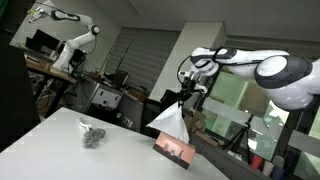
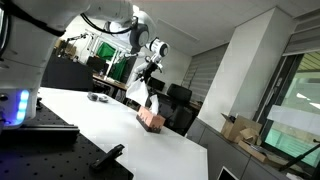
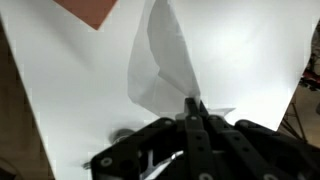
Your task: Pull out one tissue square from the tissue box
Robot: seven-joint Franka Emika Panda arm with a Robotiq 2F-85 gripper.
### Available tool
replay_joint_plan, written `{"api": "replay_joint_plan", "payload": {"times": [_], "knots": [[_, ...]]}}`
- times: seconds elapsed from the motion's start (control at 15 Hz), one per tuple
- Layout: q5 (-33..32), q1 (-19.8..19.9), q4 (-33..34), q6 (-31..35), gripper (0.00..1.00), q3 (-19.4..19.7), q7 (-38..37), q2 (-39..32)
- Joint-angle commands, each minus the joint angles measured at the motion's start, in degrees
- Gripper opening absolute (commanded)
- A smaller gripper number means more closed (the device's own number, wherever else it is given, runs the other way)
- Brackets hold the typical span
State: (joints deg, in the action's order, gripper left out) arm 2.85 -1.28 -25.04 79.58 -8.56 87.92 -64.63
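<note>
Next, I let go of the white tissue with my gripper on the white table (image 1: 160,166) in front of the tissue box.
The tissue box (image 1: 175,148) is a small reddish-brown box on the white table; it also shows in an exterior view (image 2: 152,120) and as a brown corner at the top of the wrist view (image 3: 95,10). A white tissue (image 1: 172,121) hangs stretched from my gripper (image 1: 183,97) down toward the box. In the wrist view my gripper (image 3: 192,103) is shut, pinching the corner of the tissue (image 3: 160,65), well above the box. In an exterior view the tissue (image 2: 147,97) hangs below the gripper (image 2: 150,73).
A small dark grey crumpled object (image 1: 93,136) lies on the white table (image 1: 60,150), left of the box; it also shows in an exterior view (image 2: 97,97). A dark mount and clamp (image 2: 45,140) stand at the table's near edge. Lab benches and another robot arm (image 1: 70,45) are behind.
</note>
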Motion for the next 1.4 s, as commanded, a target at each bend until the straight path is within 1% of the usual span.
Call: {"api": "replay_joint_plan", "payload": {"times": [0.0, 0.07, 0.13, 0.2, 0.27, 0.33, 0.4, 0.47, 0.53, 0.6, 0.67, 0.73, 0.8, 0.87, 0.93, 1.0, 1.07, 1.13, 1.2, 1.27, 1.33], "knots": [[0.02, -1.04, -2.04, -5.18, 0.00, -0.66, 3.68, -1.84], [0.31, -1.93, 3.21, -10.26, 0.00, -0.46, 5.17, -5.49], [0.33, -2.35, 3.14, -13.17, 0.00, -0.54, 6.37, -6.01], [-0.04, -2.24, -2.66, -14.15, 0.00, -0.72, 7.66, -3.33], [-0.25, -3.23, 3.08, -19.68, 0.00, -0.10, 8.43, -6.88], [-0.55, -3.61, 3.30, -22.15, 0.00, 0.20, 8.76, -7.27], [-1.03, -3.44, -2.29, -22.06, 0.00, 0.28, 9.17, -4.51], [-1.30, -4.22, 3.79, -26.51, 0.00, 0.73, 9.26, -8.04], [-1.92, -4.51, 3.89, -28.43, 0.00, 0.98, 9.74, -8.19], [-2.64, -4.29, -2.05, -28.38, 0.00, 1.07, 10.52, -5.14], [-3.23, -4.47, -2.12, -30.07, 0.00, 1.23, 10.94, -5.34], [-3.97, -5.20, 4.09, -32.84, 0.00, 1.68, 11.20, -9.01], [-4.52, -5.29, 4.42, -33.18, 0.00, 1.86, 11.75, -9.57], [-5.17, -5.00, -1.00, -31.02, 0.00, 1.97, 12.14, -7.01], [-5.61, -5.05, -1.27, -31.29, 0.00, 2.09, 12.31, -7.54], [-5.85, -5.56, 4.19, -34.00, 0.00, 2.42, 12.46, -11.05], [-6.10, -5.64, 3.97, -34.72, 0.00, 2.62, 12.51, -11.63], [-6.51, -5.37, -1.66, -32.66, 0.00, 2.58, 12.51, -9.19], [-6.75, -5.53, -1.55, -32.22, 0.00, 2.65, 12.60, -10.03], [-6.91, -6.08, 4.29, -34.00, 0.00, 2.84, 12.90, -13.86], [-7.22, -6.32, 4.63, -33.12, 0.00, 2.90, 13.05, -14.74]]}}
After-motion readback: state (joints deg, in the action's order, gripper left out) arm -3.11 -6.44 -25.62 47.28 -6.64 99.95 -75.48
